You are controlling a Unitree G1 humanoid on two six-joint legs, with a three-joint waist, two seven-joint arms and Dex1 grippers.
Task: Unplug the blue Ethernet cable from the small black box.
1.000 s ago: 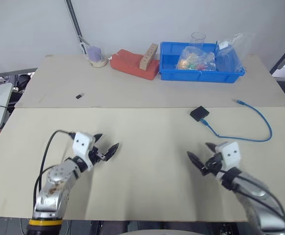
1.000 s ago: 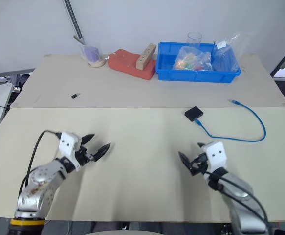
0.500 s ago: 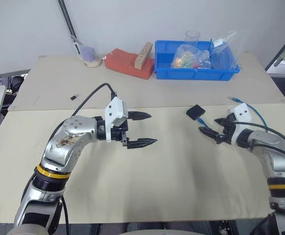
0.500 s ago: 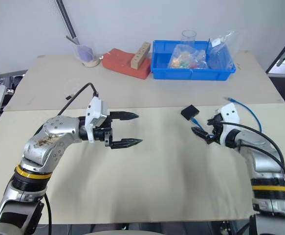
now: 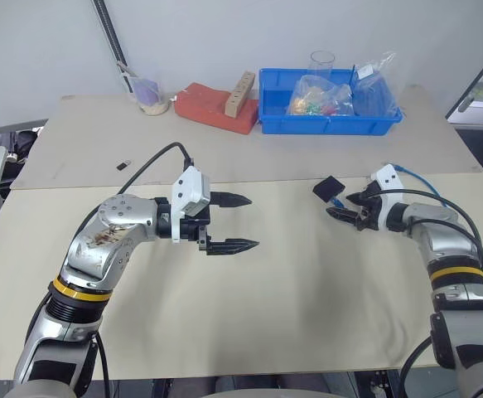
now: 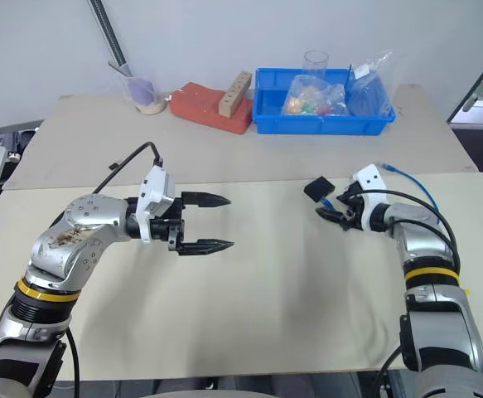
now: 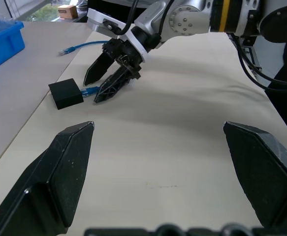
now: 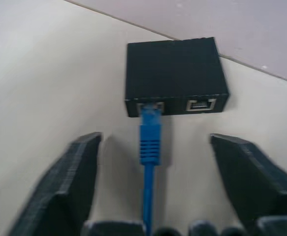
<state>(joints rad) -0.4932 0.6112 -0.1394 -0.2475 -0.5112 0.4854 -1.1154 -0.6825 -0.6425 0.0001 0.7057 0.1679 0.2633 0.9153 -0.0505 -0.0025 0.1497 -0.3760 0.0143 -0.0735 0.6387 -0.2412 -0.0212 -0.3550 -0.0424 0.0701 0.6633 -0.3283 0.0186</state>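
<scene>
The small black box lies loose, so the robot's right gripper will lift it by the cable's plug (image 8: 149,140) and the left gripper will hold it before the robot pulls.
The small black box (image 8: 175,76) lies flat on the table, right of centre (image 5: 330,188). The blue Ethernet cable (image 8: 149,132) is plugged into the box's left port; the other port is empty. From there the cable loops off to the right (image 5: 430,189) and its free end rests on the table. My right gripper (image 5: 340,206) is low over the table just behind the plug, open, with one finger on each side of the cable and neither touching it. My left gripper (image 5: 253,221) hovers above the table's middle, wide open and empty, pointing toward the box.
At the back stand a blue bin (image 5: 275,123) holding plastic bags, a red block (image 5: 220,106) with a wooden piece on it, and a small cup (image 5: 153,98). A tiny black stick (image 5: 123,165) lies at the back left.
My right gripper has reached forward to the box and now straddles the plug, with its jaws somewhat narrower. My left arm rose and swung right early on, then held still. The camera also shifted.
</scene>
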